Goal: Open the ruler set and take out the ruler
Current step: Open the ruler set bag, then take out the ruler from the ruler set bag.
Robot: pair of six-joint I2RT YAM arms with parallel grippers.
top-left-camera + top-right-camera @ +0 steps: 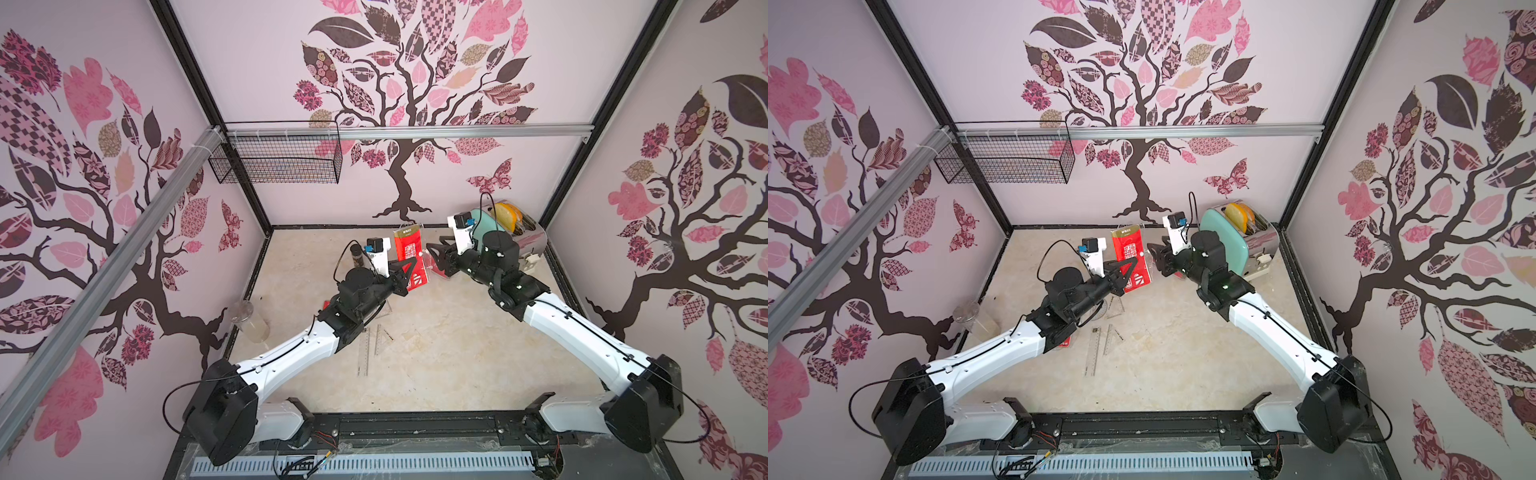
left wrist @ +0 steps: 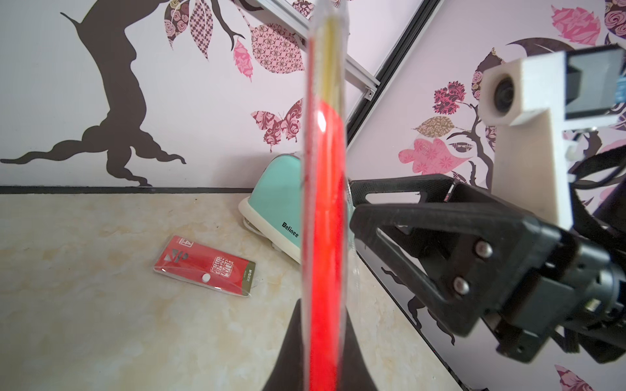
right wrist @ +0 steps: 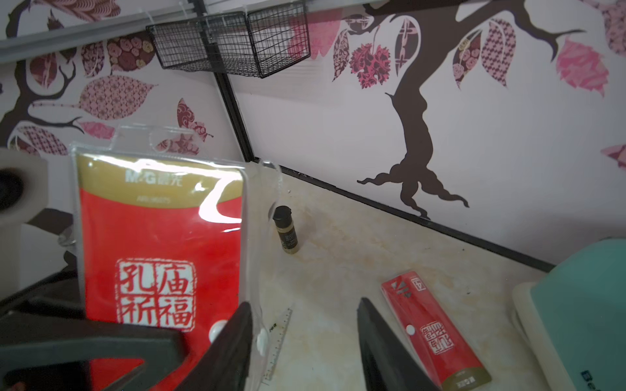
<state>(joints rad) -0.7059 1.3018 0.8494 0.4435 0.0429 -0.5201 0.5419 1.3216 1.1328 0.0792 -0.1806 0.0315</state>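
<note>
The pouch's loose clear flap is outside the fingers of my right gripper, so my right gripper should move over and pinch the pouch's edge [image 3: 262,335] by the white snap.
The ruler set [image 1: 409,249] [image 1: 1127,249] is a red and gold card in a clear pouch. My left gripper [image 1: 409,272] [image 1: 1130,270] is shut on its left edge and holds it upright above the table. The left wrist view shows the ruler set [image 2: 325,203] edge-on, rising from between the gripper [image 2: 323,355] fingers. My right gripper [image 1: 434,248] [image 1: 1154,249] [image 3: 306,304] is open right beside the pouch [image 3: 159,254]. One finger [image 3: 237,338] lies against the pouch's loose clear flap with its white snap. Nothing sits between the jaws. A clear ruler [image 1: 363,351] [image 1: 1093,351] lies flat on the table.
A clear set square [image 1: 382,338] lies by the ruler. A second red pouch [image 2: 203,265] [image 3: 433,331] lies near the teal toaster [image 1: 486,220] [image 1: 1223,237]. A small dark bottle [image 1: 356,255] [image 3: 286,232] stands at the back, and a plastic cup [image 1: 249,320] at the left wall.
</note>
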